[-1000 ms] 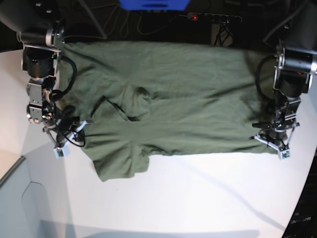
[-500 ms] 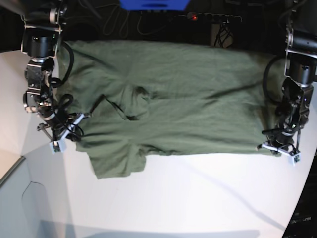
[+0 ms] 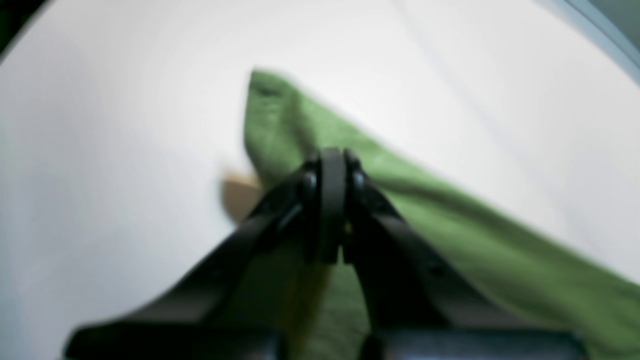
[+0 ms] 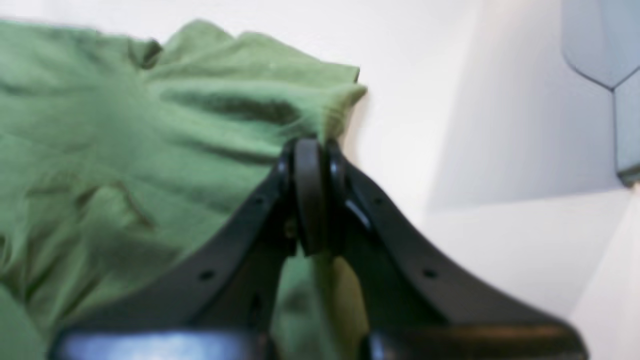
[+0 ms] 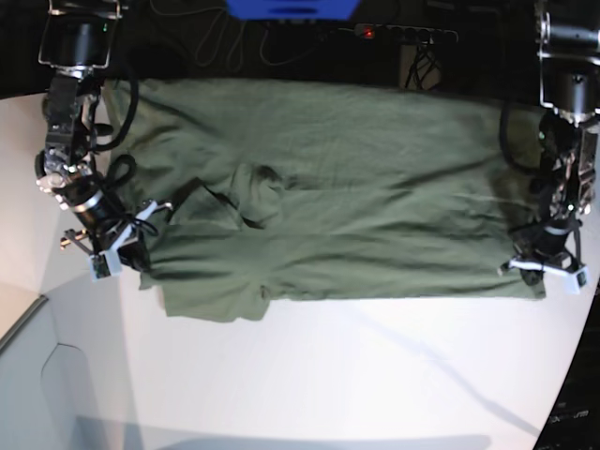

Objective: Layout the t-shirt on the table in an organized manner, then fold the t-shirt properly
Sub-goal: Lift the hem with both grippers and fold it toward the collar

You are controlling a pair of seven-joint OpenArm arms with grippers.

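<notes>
My left gripper has the t-shirt's corner. It will let go of it on the table [image 5: 527, 218] a little behind the t-shirt's front edge.
The olive t-shirt [image 5: 356, 187] lies spread wide across the white table [image 5: 356, 384], with a bunched fold near its left middle and one sleeve at the front left. My right gripper [image 5: 120, 246], on the base view's left, is shut on the t-shirt's edge; the right wrist view has its tips [image 4: 310, 150] pinched on the cloth [image 4: 125, 150] just below a ribbed corner. My left gripper [image 5: 544, 270], on the base view's right, is shut on the t-shirt's front right corner. In the left wrist view its tips [image 3: 332, 162] clamp the cloth [image 3: 450, 235].
Beyond the table's far edge are a blue object [image 5: 291, 7], a power strip [image 5: 403, 34] and cables. A grey panel [image 5: 37, 384] sits at the front left. The table's curved edge [image 5: 574, 375] runs down the right side.
Both grippers have moved outward, away from each other, with the cloth in them. The t-shirt's front edge is now straighter and tauter, and the front left sleeve has shifted left.
</notes>
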